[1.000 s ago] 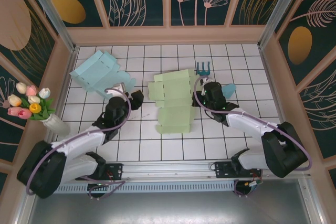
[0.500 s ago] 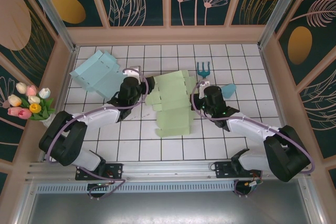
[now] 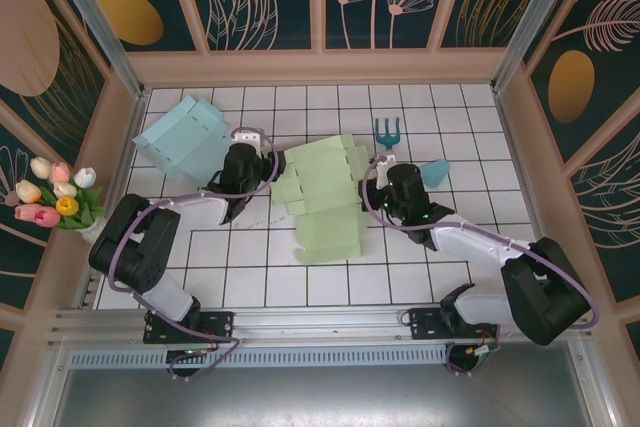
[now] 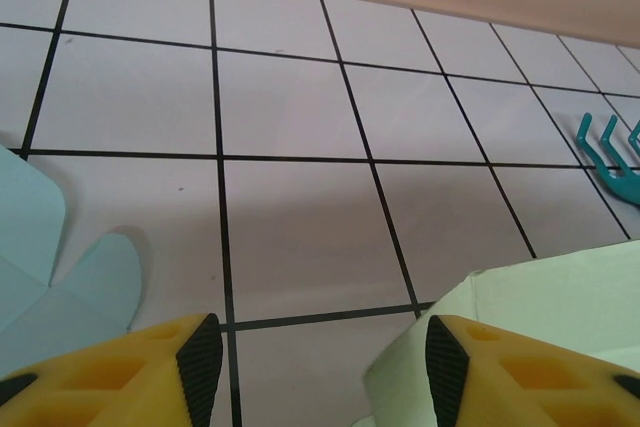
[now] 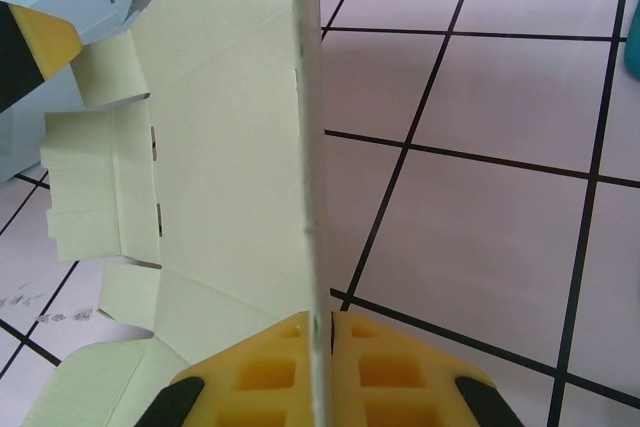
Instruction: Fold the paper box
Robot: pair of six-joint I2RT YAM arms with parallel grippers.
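The paper box lies crooked, with my right gripper on its side edge. Next, I turn the box square and then use my right gripper to pinch its back edge (image 3: pixel 344 138).
The paper box (image 3: pixel 325 197) is a pale green flat blank lying mid-table, its right side raised. My right gripper (image 3: pixel 372 187) is shut on that right edge; in the right wrist view the yellow fingers (image 5: pixel 322 332) pinch the sheet (image 5: pixel 220 147) edge-on. At the blank's upper left flaps is my left gripper (image 3: pixel 274 165). Seen from the left wrist it (image 4: pixel 315 367) is open, floor tile showing between the pads. A corner of a green flap (image 4: pixel 560 297) lies against the inner side of its right finger.
A light blue folded paper box (image 3: pixel 190 137) sits at the back left, just behind the left arm, its flap (image 4: pixel 60 277) beside the left finger. A teal toy rake (image 3: pixel 387 130) and a blue piece (image 3: pixel 434 172) lie behind the right gripper. Tulips in a vase (image 3: pixel 60 197) stand by the left wall.
My left arm has swung from the near left up to the green blank's left flaps, its jaws narrowing. The right gripper has kept its pinch and the blank has shifted slightly.
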